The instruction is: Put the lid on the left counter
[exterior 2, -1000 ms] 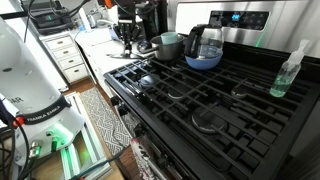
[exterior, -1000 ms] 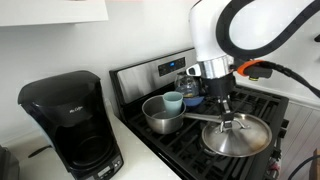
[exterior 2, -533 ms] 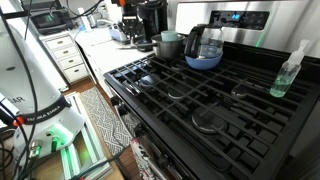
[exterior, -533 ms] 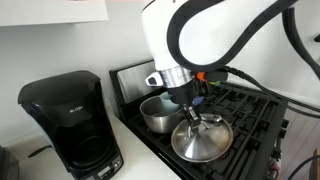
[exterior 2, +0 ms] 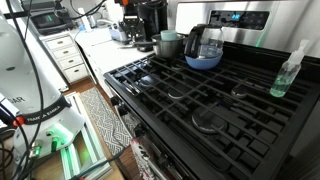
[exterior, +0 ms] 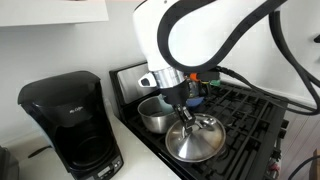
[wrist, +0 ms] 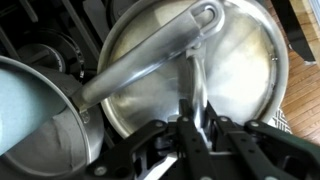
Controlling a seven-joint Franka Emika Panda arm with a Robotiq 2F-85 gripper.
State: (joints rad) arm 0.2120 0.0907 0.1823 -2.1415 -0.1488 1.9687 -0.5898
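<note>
I need to release the silver lid on the white counter (exterior: 144, 170) between the coffee maker and black stovetop. The lid is now held above the stovetop.
My gripper (exterior: 187, 112) is shut on the arched handle of the round silver lid (exterior: 197, 140) and holds it above the front left of the black stovetop (exterior: 250, 120), next to the steel saucepan (exterior: 155, 113). In the wrist view the fingers (wrist: 188, 135) pinch the lid's arched handle, and the lid (wrist: 240, 55) fills much of the frame below them. The saucepan's long handle (wrist: 150, 62) crosses over the lid, with the pan (wrist: 35, 110) at the left. The white left counter (exterior: 140, 160) lies between the stove and the coffee maker.
A black coffee maker (exterior: 70, 120) stands on the counter. A blue cup (exterior: 172, 100) sits in the saucepan. A glass kettle (exterior 2: 203, 45) on a blue base and the saucepan (exterior 2: 168, 44) stand at the stove's back. A spray bottle (exterior 2: 287, 72) stands at the far side.
My gripper has carried the lid from the middle of the stove toward the counter side, up beside the saucepan. The last half second brought only a small further shift.
</note>
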